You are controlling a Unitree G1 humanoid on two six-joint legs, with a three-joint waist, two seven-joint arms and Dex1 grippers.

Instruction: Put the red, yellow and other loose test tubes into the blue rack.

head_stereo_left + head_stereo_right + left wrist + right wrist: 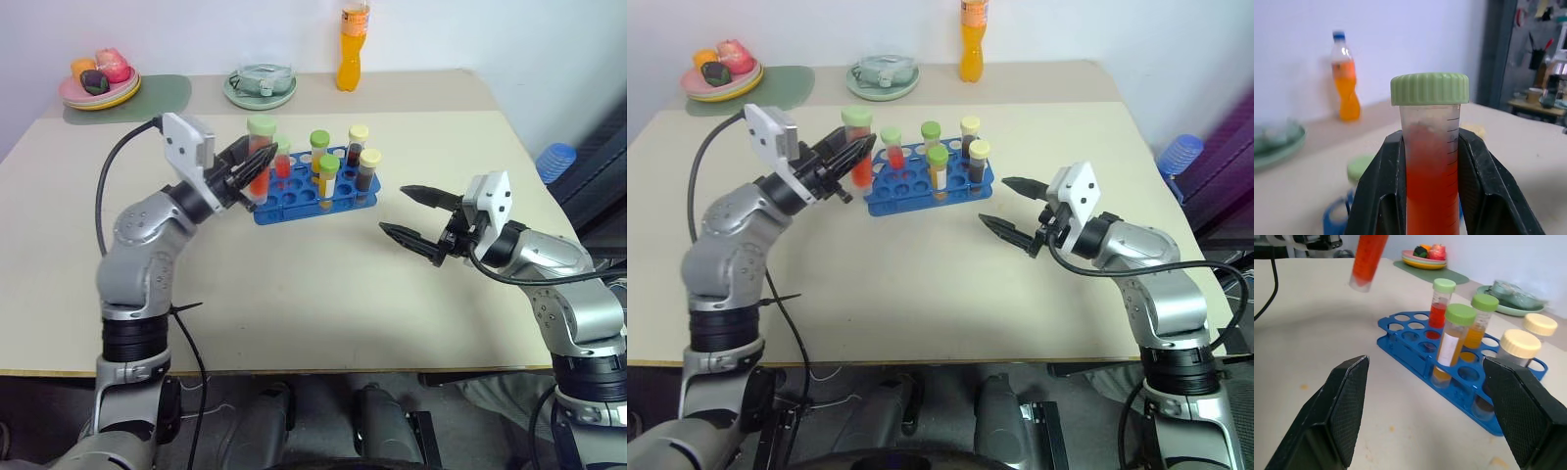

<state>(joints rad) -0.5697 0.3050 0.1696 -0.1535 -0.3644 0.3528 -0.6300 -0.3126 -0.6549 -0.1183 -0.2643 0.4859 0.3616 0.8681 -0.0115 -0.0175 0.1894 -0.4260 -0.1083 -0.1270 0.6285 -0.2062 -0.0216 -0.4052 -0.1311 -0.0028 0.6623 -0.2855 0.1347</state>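
My left gripper is going to release the red tube in the blue rack's near row (290, 198), in front of the other red tube.
My left gripper (253, 168) is shut on a test tube of red liquid with a green cap (261, 157). It holds the tube upright, off the table, just above the left end of the blue rack (294, 203). In the left wrist view the black fingers (1383, 191) clamp the tube (1431, 166) from both sides. Several capped tubes stand in the rack: red (282, 162), yellow (327, 179) and dark brown (368, 168). My right gripper (394, 210) hovers open and holding nothing to the right of the rack; its wrist view shows the rack (1415, 350) ahead.
An orange drink bottle (354, 44) stands at the table's far edge. Beside it are a green plate with a bowl (260, 86) and, at far left, a plate of fruit (99, 83) on a green mat. A blue ribbed cylinder (555, 162) lies beyond the right edge.
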